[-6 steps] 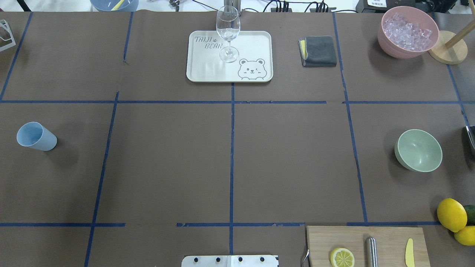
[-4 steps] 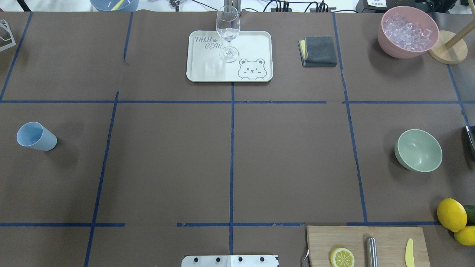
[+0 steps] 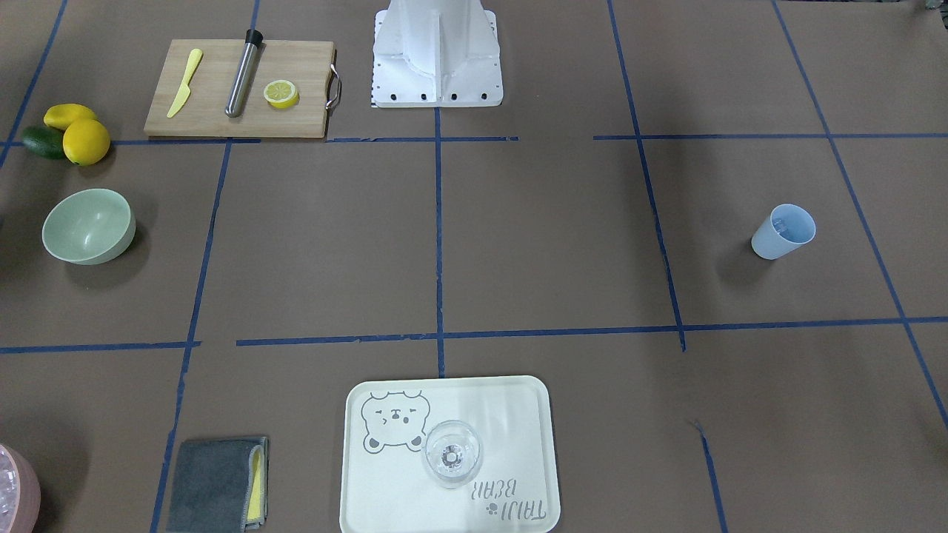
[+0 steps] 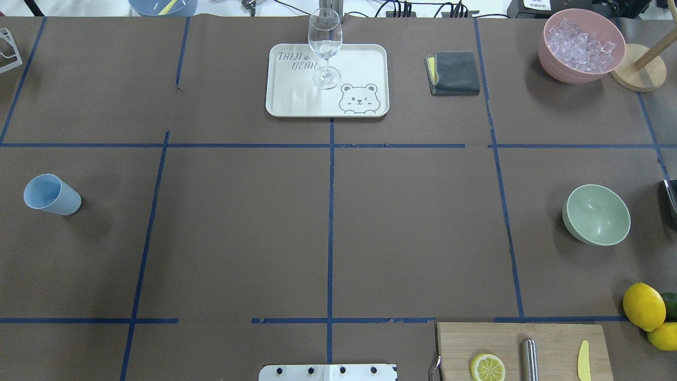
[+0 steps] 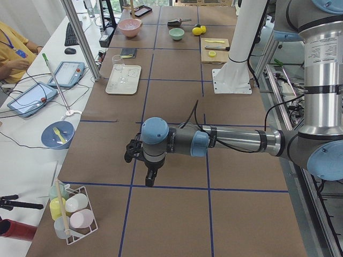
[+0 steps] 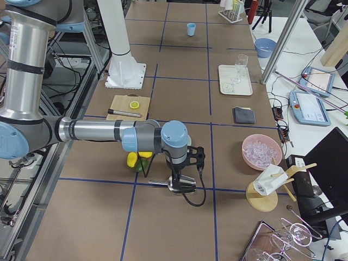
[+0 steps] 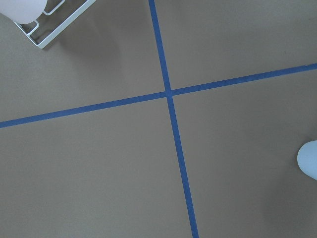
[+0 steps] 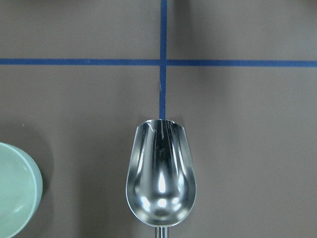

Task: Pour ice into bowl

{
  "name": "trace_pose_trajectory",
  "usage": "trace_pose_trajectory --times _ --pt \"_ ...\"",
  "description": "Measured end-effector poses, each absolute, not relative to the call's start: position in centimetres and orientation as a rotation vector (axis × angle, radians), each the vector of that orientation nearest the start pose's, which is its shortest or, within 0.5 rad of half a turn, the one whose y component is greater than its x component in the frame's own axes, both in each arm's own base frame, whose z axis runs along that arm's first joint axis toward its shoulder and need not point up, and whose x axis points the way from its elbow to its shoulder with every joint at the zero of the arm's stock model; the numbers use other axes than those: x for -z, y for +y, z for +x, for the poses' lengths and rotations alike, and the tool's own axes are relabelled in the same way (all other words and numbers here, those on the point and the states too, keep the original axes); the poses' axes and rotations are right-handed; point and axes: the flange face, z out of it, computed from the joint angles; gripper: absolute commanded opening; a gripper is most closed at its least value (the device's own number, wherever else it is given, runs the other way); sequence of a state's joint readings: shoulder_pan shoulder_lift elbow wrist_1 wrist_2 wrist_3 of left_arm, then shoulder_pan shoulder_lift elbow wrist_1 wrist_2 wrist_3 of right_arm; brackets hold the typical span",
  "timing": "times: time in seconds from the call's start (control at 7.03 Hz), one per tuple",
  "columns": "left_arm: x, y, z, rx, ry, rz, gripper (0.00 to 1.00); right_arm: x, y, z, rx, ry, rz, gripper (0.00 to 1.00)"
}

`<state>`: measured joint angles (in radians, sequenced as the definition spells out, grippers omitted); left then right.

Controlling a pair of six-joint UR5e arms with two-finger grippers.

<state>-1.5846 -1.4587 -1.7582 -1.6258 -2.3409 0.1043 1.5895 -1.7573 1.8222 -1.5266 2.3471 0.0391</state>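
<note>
I need to move my right gripper to the pale sage-green bowl next and grab the bowl's rim (image 3: 44, 228) (image 8: 41, 189) on the side facing the metal scoop.
The pale sage-green bowl (image 4: 597, 214) stands empty on the table's right side, and its rim shows at the lower left of the right wrist view (image 8: 15, 191). A light blue cup (image 4: 52, 194) stands far off on the left; small clear ice (image 3: 789, 223) glints inside it in the front-facing view. My left gripper (image 5: 151, 179) hangs near the table's left end, seen only from the side, so I cannot tell its state. My right gripper (image 6: 182, 176) hovers over a metal scoop (image 8: 161, 173) beside the bowl; I cannot tell its state either.
A pink container of whitish ice (image 4: 581, 45) sits at the back right by a wooden stand (image 4: 637, 69). A wine glass (image 4: 325, 45) stands on the tray (image 4: 296, 98). Also here are a grey cloth (image 4: 454, 73), a cutting board (image 4: 555, 338), lemons (image 4: 644, 306) and a cup rack (image 5: 72, 214).
</note>
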Motion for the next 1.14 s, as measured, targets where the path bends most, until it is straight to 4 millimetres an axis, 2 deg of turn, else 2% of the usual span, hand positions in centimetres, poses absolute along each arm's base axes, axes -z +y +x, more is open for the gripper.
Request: trace_pose_trajectory --times 0.14,0.28,0.57,0.71,0.85,1.14 --pt "-61.1 -45.1 -7.0 -0.138 0.76 0.174 1.0 -59.8 -43.2 7.1 -0.006 -0.787 0.143 1.0" --pt "-60.9 -45.2 -7.0 -0.14 0.76 0.179 1.0 -58.9 -43.4 7.0 -0.017 -0.802 0.159 1.0" --pt "-60.6 -45.3 -7.0 -0.147 0.759 0.197 1.0 -57.7 -42.8 6.4 0.015 -0.819 0.227 1.0" --pt "-60.5 -45.3 -7.1 -0.149 0.759 0.202 1.0 -57.1 -42.5 4.8 0.076 -0.829 0.29 1.0" --pt "-60.5 -45.3 -7.0 -0.15 0.759 0.204 1.0 -56.7 -42.3 2.0 0.139 -0.854 0.313 1.0" --pt "-60.5 -45.3 -7.0 -0.15 0.759 0.204 1.0 -56.8 -41.5 -3.4 0.148 -0.883 0.267 0.99"
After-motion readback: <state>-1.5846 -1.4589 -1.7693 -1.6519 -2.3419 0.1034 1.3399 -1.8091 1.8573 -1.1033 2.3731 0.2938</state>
